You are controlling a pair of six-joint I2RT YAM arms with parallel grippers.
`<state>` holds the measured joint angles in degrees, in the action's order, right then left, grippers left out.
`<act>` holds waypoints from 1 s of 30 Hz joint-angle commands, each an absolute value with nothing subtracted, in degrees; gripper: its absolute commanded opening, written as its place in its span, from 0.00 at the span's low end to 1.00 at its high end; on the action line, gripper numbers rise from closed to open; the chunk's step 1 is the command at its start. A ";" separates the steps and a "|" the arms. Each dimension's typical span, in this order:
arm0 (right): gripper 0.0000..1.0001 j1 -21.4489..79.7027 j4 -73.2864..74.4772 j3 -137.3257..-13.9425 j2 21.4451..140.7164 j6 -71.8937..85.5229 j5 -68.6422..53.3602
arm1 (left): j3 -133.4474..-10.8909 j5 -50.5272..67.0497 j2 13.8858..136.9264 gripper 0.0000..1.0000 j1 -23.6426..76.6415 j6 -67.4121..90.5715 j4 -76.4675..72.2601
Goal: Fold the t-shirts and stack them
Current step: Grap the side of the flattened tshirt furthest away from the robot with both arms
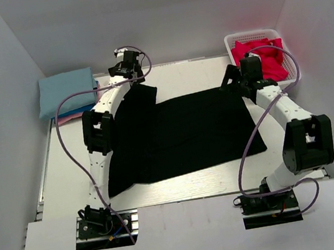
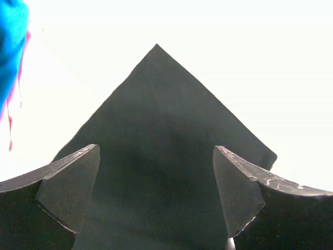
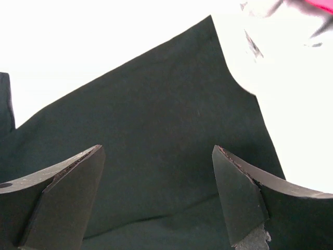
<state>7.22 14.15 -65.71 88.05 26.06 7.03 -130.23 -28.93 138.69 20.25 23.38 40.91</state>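
Next, I move my right gripper next to the black t-shirt's far edge [image 1: 213, 90] [image 3: 149, 51], a little in from its corner beside the white basket, and close it there.
A large black t-shirt [image 1: 181, 135] lies spread flat on the table's middle. My left gripper [image 1: 127, 74] is open over its far left sleeve corner [image 2: 156, 104], with nothing between the fingers. My right gripper [image 1: 236, 80] is open over the shirt's far right corner [image 3: 171, 104], also empty. A folded light blue t-shirt [image 1: 66, 91] tops a stack at the far left, with blue and pink layers under it [image 1: 80, 114]. Bright red t-shirts [image 1: 262, 59] sit bunched in a basket at the far right.
A white plastic lattice basket [image 1: 232, 41] stands at the far right corner. Grey walls close in the table on three sides. The arm bases [image 1: 103, 225] are at the near edge, with purple cables looping off both arms.
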 commanded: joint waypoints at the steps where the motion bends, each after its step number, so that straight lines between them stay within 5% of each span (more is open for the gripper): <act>1: 0.90 7.47 10.99 -69.43 89.99 23.90 6.06 | -131.49 -28.83 137.81 0.99 18.55 16.36 28.77; 15: 0.90 7.38 11.95 -71.63 96.06 24.87 3.51 | -137.99 -22.32 153.19 0.99 13.98 13.71 16.96; 18: 0.90 7.47 12.04 -71.63 96.15 25.22 3.60 | -137.38 -20.48 153.81 0.92 13.97 14.33 16.96; 25: 0.90 7.47 12.39 -71.63 96.50 25.49 3.95 | -132.55 -17.06 153.64 0.51 13.97 13.72 18.90; 28: 0.90 7.64 12.39 -71.72 96.77 25.93 4.92 | -126.66 -16.26 150.12 0.43 13.97 12.66 16.44; 30: 0.90 7.56 12.21 -72.24 97.38 26.10 5.18 | -126.65 -16.26 149.60 0.24 13.97 12.66 17.13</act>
